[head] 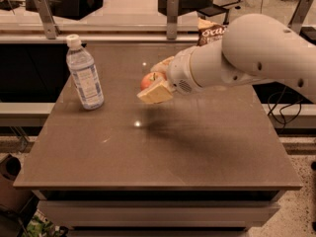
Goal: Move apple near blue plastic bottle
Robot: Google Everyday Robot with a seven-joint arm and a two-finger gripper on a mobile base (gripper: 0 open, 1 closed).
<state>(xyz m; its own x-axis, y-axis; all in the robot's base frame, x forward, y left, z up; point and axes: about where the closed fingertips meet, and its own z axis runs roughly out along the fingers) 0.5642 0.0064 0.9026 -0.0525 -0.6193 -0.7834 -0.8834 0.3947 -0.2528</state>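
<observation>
I'll set the red-orange apple on the brown table [124, 96] close beside the blue plastic bottle, toward my arm. The apple is held above the table's middle now.
My gripper [154, 81] is shut on the red-orange apple [148, 79] and holds it above the middle of the brown table [163, 147]. Its pale fingers [156, 92] clasp the apple from the front and back. The blue plastic bottle [84, 73], clear bluish with a white cap and pale label, stands upright at the table's left side. The apple is to the right of the bottle, about a bottle's height away from it. My white arm [247, 58] reaches in from the right.
A brown and yellow chip bag [210, 32] lies at the table's back, partly hidden behind my arm. A rail with metal posts [172, 14] runs along the far edge. Cables hang at the right of the table.
</observation>
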